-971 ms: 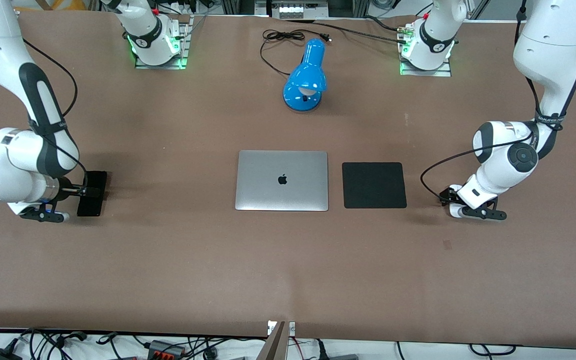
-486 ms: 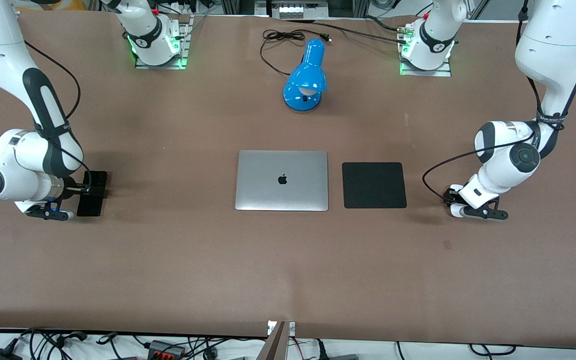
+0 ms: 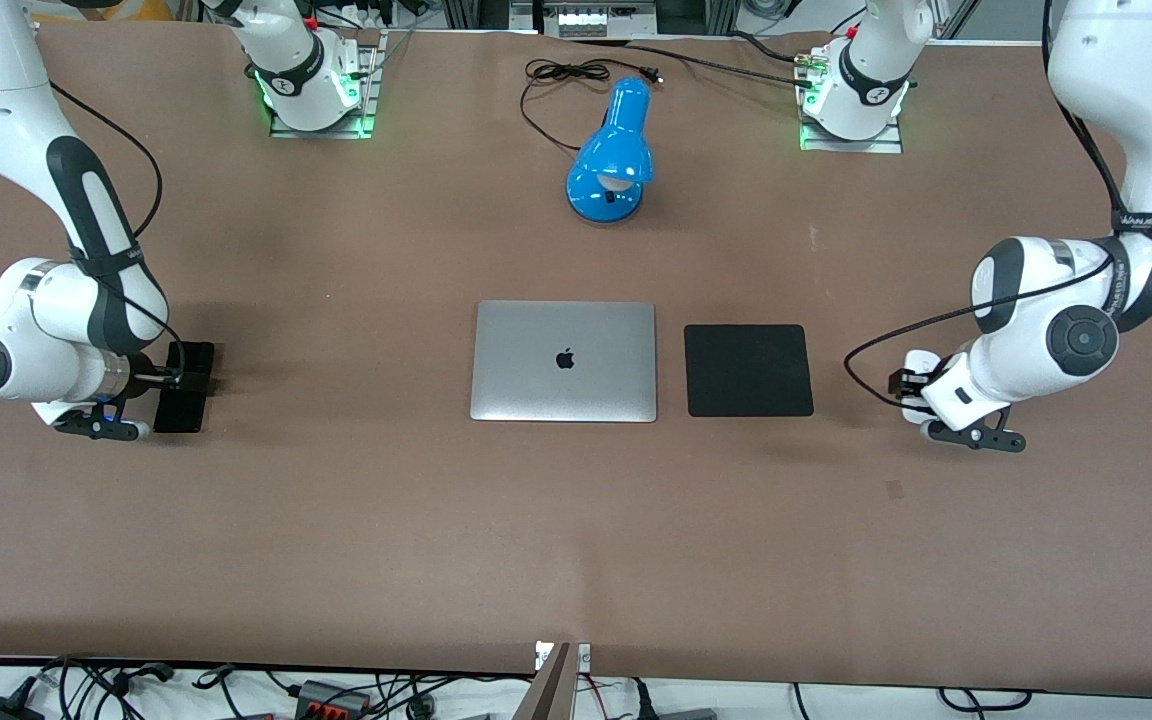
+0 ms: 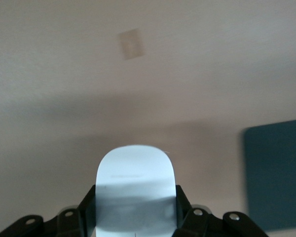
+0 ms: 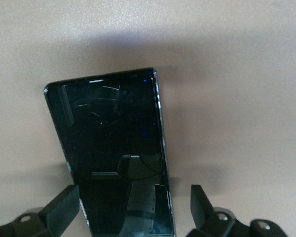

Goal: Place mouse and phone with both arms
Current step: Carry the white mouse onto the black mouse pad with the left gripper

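Note:
My left gripper is going to let go of the white mouse on the middle of the square black pad [image 3: 753, 370] next to the laptop.
The white mouse [image 3: 920, 360] is clamped between the fingers of my left gripper [image 3: 908, 382], well above the table toward the left arm's end, beside the square black pad [image 3: 748, 370]. In the left wrist view the mouse [image 4: 135, 180] fills the left gripper [image 4: 135, 200], with its shadow on the table below. The black phone [image 3: 186, 395] lies flat on the table toward the right arm's end. My right gripper [image 3: 171, 378] is low over it. In the right wrist view the right gripper [image 5: 133, 197] is open, one finger on each side of the phone [image 5: 108, 143], with a gap at one edge.
A closed silver laptop [image 3: 564, 360] lies mid-table next to the black pad, which also shows in the left wrist view [image 4: 276, 173]. A blue desk lamp [image 3: 611, 155] with a black cord [image 3: 566, 75] stands nearer the arm bases.
My left arm has risen with the mouse in its gripper. My right arm shifted slightly over the phone, then held still.

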